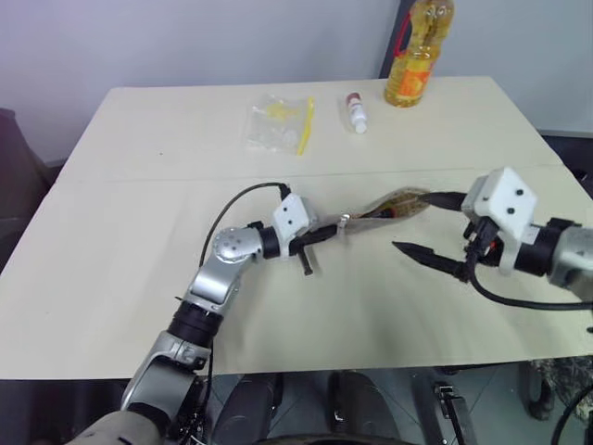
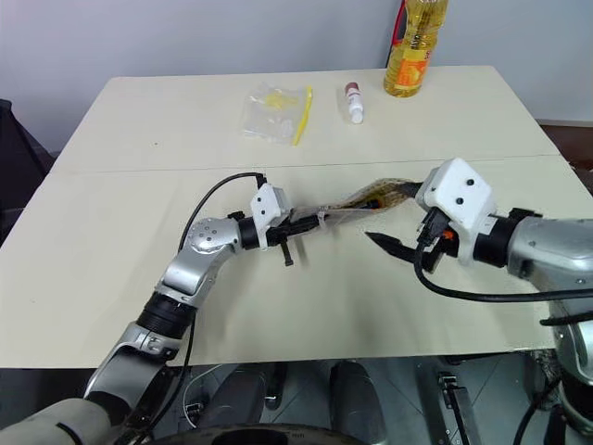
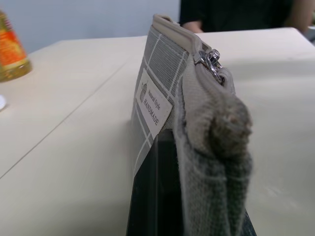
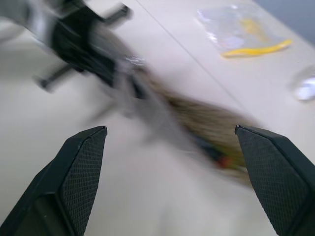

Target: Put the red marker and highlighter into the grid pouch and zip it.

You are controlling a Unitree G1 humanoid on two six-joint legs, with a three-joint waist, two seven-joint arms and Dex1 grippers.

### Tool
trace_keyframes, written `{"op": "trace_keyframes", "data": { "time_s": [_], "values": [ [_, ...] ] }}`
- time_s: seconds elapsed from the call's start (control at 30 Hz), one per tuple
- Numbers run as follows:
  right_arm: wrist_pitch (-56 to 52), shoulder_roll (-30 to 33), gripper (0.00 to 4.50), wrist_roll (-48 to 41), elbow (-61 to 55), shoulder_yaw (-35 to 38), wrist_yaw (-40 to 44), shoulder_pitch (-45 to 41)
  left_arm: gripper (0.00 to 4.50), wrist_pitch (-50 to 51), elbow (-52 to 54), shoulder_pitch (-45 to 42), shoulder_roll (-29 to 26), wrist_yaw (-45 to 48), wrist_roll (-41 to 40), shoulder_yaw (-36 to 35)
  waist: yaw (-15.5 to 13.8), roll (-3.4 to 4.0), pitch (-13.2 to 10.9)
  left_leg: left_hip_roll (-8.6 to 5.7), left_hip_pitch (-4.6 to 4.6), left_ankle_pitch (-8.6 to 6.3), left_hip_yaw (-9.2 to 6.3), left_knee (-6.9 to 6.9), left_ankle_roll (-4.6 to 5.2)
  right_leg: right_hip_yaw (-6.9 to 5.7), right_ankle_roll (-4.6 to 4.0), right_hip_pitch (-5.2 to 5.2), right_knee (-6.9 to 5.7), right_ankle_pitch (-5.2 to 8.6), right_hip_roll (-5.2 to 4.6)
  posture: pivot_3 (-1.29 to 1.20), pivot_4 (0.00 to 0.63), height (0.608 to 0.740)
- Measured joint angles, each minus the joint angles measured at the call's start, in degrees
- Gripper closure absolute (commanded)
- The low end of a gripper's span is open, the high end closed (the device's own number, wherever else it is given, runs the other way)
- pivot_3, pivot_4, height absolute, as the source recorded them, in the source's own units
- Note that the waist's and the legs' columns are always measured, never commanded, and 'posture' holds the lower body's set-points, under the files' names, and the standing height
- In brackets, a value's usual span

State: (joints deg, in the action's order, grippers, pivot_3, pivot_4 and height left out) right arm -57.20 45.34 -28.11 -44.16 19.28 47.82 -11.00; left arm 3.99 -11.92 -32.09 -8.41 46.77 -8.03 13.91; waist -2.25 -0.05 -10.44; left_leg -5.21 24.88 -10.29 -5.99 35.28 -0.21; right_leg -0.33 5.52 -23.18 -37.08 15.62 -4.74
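Next, my left gripper releases the grid pouch flat on the table, just on the near side of the seam (image 1: 322,233).
The grid pouch (image 1: 384,209) hangs just above the table middle, grey with white lines, its mouth gaping with a yellowish inside. My left gripper (image 1: 320,238) is shut on the pouch's left end; in the left wrist view the white label (image 3: 153,105) and zipper pull (image 3: 212,61) rise right above its fingers (image 3: 152,196). At the pouch's right end my right gripper (image 1: 435,227) stands open, one fingertip by the mouth and the other below it, nothing held. The red marker and highlighter are hidden; a small red spot (image 4: 224,161) in the mouth is too blurred to name.
At the table's back are a yellow oil bottle (image 1: 417,56), a small white bottle with a white cap and a red base, lying down, and a clear plastic bag (image 1: 278,125) with a yellow strip. A person in dark clothes (image 3: 236,14) is beyond the table's right end.
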Motion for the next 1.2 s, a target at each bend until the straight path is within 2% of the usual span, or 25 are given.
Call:
{"op": "trace_keyframes", "data": {
  "time_s": [0.17,0.27,0.3,0.37,0.6,0.67,0.8,0.97,1.2],
  "values": [
    [0.37,-8.73,0.17,4.43,4.84,-10.14,-11.91,-0.03,4.50,0.81,-2.34,-1.49,2.99,-3.71,0.00,-0.25,0.06,0.00,0.00,-0.02,0.00,0.00,0.00,0.00,0.00,0.00,0.00,-0.03,-0.01,0.00,0.01,0.00,0.150,0.740],
    [0.97,-16.43,0.17,5.04,8.66,-12.79,-17.49,-2.29,4.50,0.85,-2.91,-1.93,3.50,-4.80,0.03,-0.38,0.31,0.01,0.01,0.00,0.00,0.01,0.00,-0.05,-0.01,0.02,0.02,-0.08,-0.05,-0.02,0.05,0.00,0.150,0.740],
    [1.39,-18.28,0.41,5.40,9.79,-13.79,-18.86,-3.30,4.50,0.85,-2.98,-2.00,3.82,-5.06,0.04,-0.37,0.30,0.02,0.01,0.00,0.00,0.01,0.00,-0.05,-0.02,0.02,0.03,-0.10,-0.08,-0.02,0.06,0.00,0.150,0.740],
    [2.56,-20.82,0.97,6.27,12.11,-16.32,-21.28,-5.40,4.50,0.85,-2.99,-2.00,4.10,-5.52,0.06,-0.35,0.23,0.03,0.01,0.00,0.00,0.02,-0.01,-0.05,-0.03,0.01,0.03,-0.11,-0.09,-0.02,0.07,0.00,0.150,0.740],
    [3.04,-23.55,4.47,5.20,13.78,-19.29,-22.57,-7.48,4.50,0.85,-3.08,-1.99,3.63,-7.37,0.61,-1.26,0.15,0.03,0.02,-0.02,0.00,0.02,-0.01,-0.05,-0.02,0.01,0.03,-0.10,-0.09,-0.03,0.08,0.00,0.150,0.740],
    [3.05,-23.19,4.47,4.95,13.87,-19.60,-22.57,-7.51,4.50,0.72,-3.08,-1.92,3.11,-7.45,1.06,-1.20,0.10,0.03,0.02,-0.02,0.00,0.02,-0.01,-0.04,-0.02,0.01,0.03,-0.10,-0.09,-0.03,0.08,0.00,0.150,0.740],
    [3.11,-18.23,4.47,4.25,13.12,-19.50,-20.61,-7.53,4.50,-0.68,-2.93,-1.77,2.78,-7.29,1.83,0.18,0.12,0.03,0.02,-0.04,0.00,0.02,0.00,-0.04,-0.02,0.01,0.03,-0.08,-0.07,-0.02,0.07,0.00,0.150,0.740],
    [5.24,-4.96,4.47,8.61,18.31,-10.32,-20.78,-7.41,4.50,-3.49,-1.30,1.28,-2.62,-4.35,2.21,-0.06,0.24,0.04,0.02,0.01,-0.02,0.01,0.01,-0.08,-0.02,0.02,0.01,-0.09,-0.07,-0.02,0.08,0.00,0.150,0.740],
    [8.89,-0.70,4.47,9.63,24.40,-8.40,-19.10,-7.31,4.50,-4.53,1.81,4.46,-6.39,-1.54,0.24,-0.94,0.39,0.05,0.03,0.01,-0.04,0.02,0.02,-0.11,-0.02,0.03,0.01,-0.08,-0.07,-0.02,0.06,0.00,0.150,0.740]
  ]
}}
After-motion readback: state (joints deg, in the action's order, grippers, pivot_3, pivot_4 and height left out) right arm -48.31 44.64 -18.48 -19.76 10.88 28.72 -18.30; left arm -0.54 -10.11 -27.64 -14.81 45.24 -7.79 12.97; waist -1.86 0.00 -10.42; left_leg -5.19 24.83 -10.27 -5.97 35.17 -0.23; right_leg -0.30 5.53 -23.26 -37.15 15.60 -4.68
